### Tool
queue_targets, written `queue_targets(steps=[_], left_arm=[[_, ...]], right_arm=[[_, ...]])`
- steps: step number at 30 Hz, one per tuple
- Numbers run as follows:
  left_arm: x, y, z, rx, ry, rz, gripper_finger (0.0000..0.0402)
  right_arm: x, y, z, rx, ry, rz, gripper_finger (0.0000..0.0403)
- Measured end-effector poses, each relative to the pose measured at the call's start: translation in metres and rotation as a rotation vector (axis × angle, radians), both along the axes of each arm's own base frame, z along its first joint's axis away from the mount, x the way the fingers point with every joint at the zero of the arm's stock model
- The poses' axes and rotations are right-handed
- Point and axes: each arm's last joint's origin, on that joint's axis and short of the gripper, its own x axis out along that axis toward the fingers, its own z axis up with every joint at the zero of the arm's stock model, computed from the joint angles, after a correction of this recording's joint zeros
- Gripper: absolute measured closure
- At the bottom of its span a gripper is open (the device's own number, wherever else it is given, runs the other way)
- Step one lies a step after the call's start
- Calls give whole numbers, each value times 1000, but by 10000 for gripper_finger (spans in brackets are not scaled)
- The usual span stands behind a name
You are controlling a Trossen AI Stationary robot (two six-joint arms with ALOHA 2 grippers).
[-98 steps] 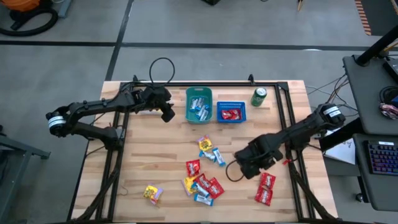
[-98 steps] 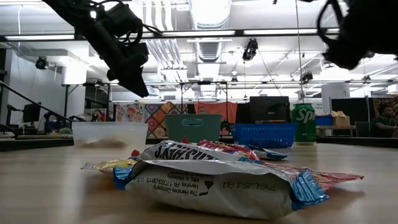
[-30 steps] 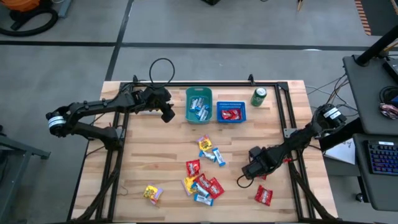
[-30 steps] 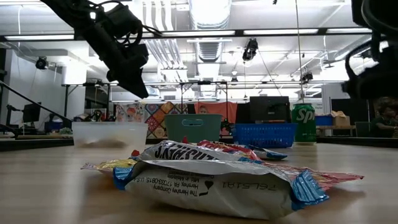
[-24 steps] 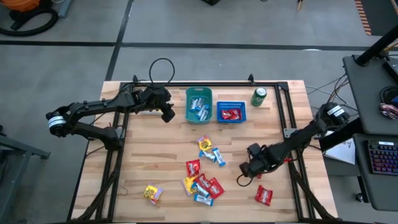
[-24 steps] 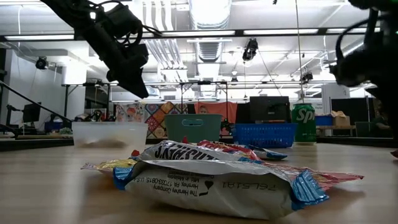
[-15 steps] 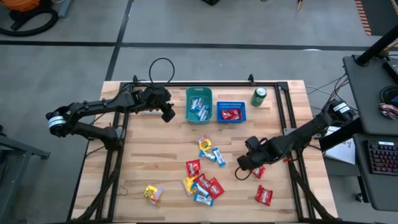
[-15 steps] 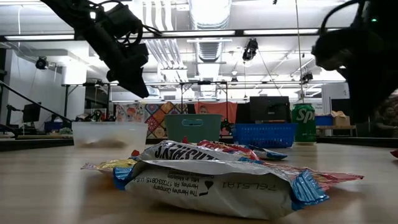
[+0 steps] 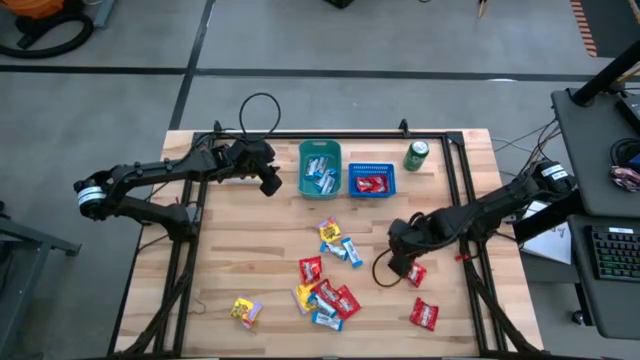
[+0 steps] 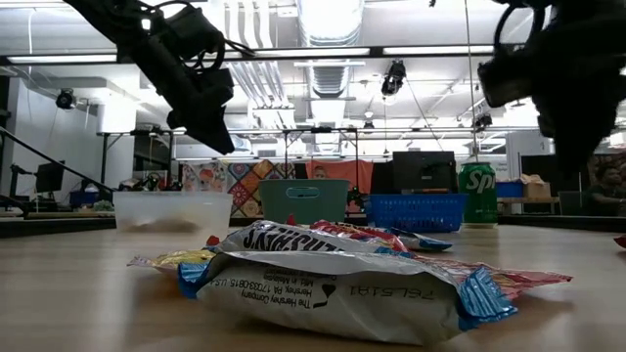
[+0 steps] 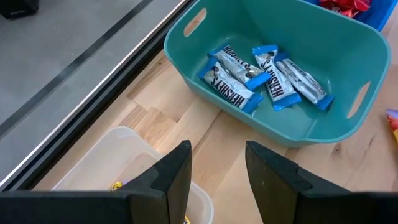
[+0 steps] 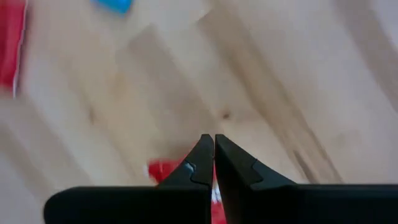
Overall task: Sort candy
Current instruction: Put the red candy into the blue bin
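Note:
My right gripper's fingers are closed empty over the edge of the red candy, so next I open them and close them around the red candy [image 9: 417, 274] before going to the blue basket.
Several wrapped candies [image 9: 325, 290] lie loose at the table's middle, with a yellow one [image 9: 244, 310] near left and a red one [image 9: 424, 314] near right. My right gripper [image 9: 408, 262] hovers right of the pile, shut and empty above a red candy [image 9: 416, 272]. My left gripper [image 9: 270, 182] hangs open at the far left, above a clear bin [image 11: 124, 162] and beside the teal bin [image 9: 320, 168] of blue-white candies. Nothing is between its fingers. My right gripper [image 12: 214, 138] has nothing between its two shut fingers, coming from above and pointing down. The fingers hide part of the wrapper beneath them. The candy shows just below the fingertips, on the wood.
A blue basket [image 9: 372, 181] with red candies stands right of the teal bin, and a green can [image 9: 416, 155] right of that. A black metal frame [image 9: 455, 200] runs along the table's sides. Bare wood lies between the pile and the bins.
My right gripper has gone toward the table's left and far edges, leaving the red candy where it lay. The other red candy near the right front has stayed put. My left arm has kept still.

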Motion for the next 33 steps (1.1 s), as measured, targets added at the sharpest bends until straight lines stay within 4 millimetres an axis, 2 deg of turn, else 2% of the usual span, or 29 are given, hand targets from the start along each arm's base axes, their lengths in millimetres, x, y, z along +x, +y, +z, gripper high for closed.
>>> queue_targets(steps=[4,9,15,21,25,30,33], left_arm=[[0,0,0,-4,-5,6,267],[0,0,0,-13,-13,16,267],[0,0,0,-17,-19,23,267],[0,0,0,-19,-24,26,267],[0,0,0,-21,-26,29,267],[0,0,1,-20,-27,28,267],[0,0,1,-20,-27,28,267]], right_arm=[[-2,2,0,-12,2,218,394],[-7,1,-1,11,64,188,377],[-18,2,-3,77,208,88,292],[-18,12,-4,97,206,27,194],[-12,15,-14,111,237,-78,166],[3,26,-33,157,231,10,153],[6,26,-49,126,296,23,149]])
